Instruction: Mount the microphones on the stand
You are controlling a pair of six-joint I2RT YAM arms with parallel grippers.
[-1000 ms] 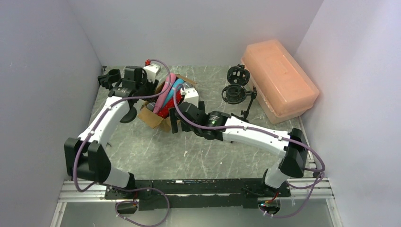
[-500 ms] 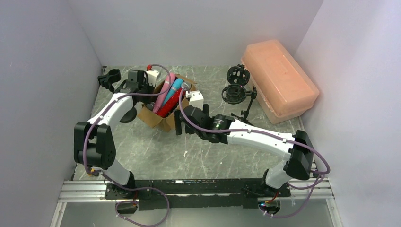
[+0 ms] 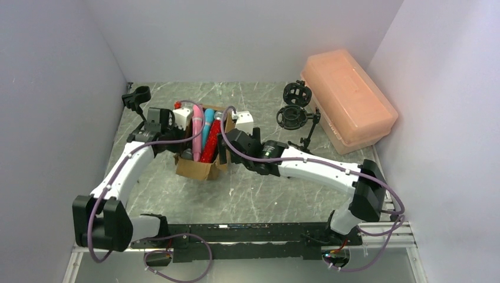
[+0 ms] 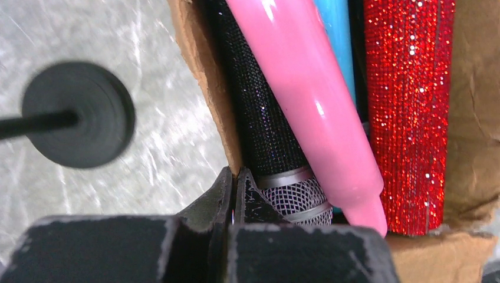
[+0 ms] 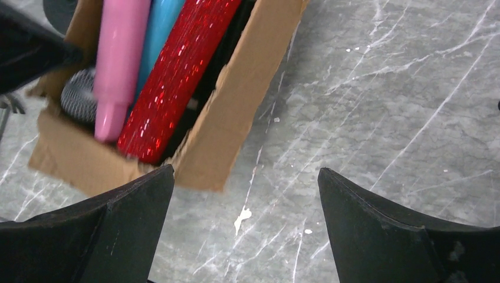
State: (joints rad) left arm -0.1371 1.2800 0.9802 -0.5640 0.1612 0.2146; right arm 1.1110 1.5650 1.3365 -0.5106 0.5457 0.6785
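Observation:
The robot's left gripper is pinching the side of the box near the box's front corner, so it should take that side's middle (image 4: 199, 66) before the right gripper lifts out the pink microphone.
Several microphones lie in a cardboard box (image 3: 197, 168): pink (image 3: 196, 132), blue (image 3: 207, 127) and red glitter (image 3: 212, 144). The left wrist view shows the pink one (image 4: 306, 100), the blue one (image 4: 336, 41), the red glitter one (image 4: 407, 112) and a black one with a mesh head (image 4: 295, 200). My left gripper (image 4: 236, 177) is shut on the box's left wall (image 4: 215, 112). My right gripper (image 5: 244, 172) stands open over the table beside the box's right wall (image 5: 236, 100). A clip stand (image 3: 137, 97) is at the back left.
The round black base of a stand (image 4: 76, 115) rests left of the box. Two ring-shaped shock mounts (image 3: 293, 105) stand at the back right. A peach plastic case (image 3: 348, 100) lies along the right wall. Grey walls close in on both sides.
My left gripper has shut on the box's left wall. The box has turned and slid nearer the arms. The right gripper stays open by the box's right side.

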